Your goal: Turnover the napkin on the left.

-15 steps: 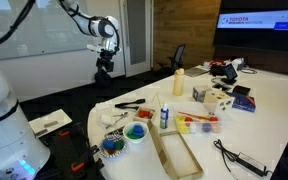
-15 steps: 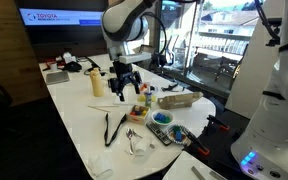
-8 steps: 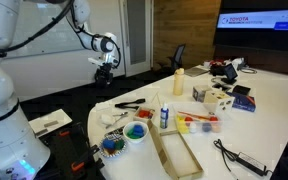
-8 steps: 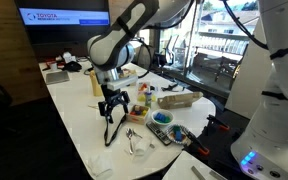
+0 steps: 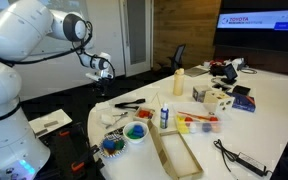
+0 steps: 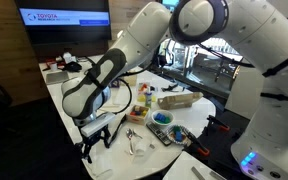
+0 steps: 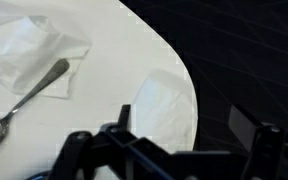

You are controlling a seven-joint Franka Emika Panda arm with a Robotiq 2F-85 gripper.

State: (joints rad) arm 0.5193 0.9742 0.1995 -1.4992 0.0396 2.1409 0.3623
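Observation:
My gripper will close on the middle of the small white napkin point(image 5: 103, 105) point(image 7: 165, 114) that lies at the rounded edge of the table, beside the rumpled napkin with the spoon.
A small white napkin point(image 7: 162, 108) lies at the rounded edge of the white table point(image 7: 114, 60). It also shows at the table's near corner in an exterior view point(image 6: 102, 172). My gripper point(image 7: 184, 120) hovers over it with its jaws wide apart and nothing between them. In an exterior view the gripper point(image 6: 96, 143) hangs a little above the table, just beyond that napkin. In the other it is by the table's end point(image 5: 100, 70). A second, rumpled white napkin point(image 7: 24, 50) with a spoon point(image 7: 19, 100) on it lies beside it point(image 6: 136, 143).
Two small bowls of coloured bits point(image 6: 163, 126) point(image 5: 125, 138) stand near the rumpled napkin. A black cable point(image 6: 114, 127), a yellow bottle point(image 6: 97, 82) and a long cardboard box point(image 5: 176, 150) are on the table. A white sheet with dark marks point(image 5: 52, 122) lies off to the side.
The arm has come down and a little way across to the table's corner. The gripper now hangs over the napkin at the edge.

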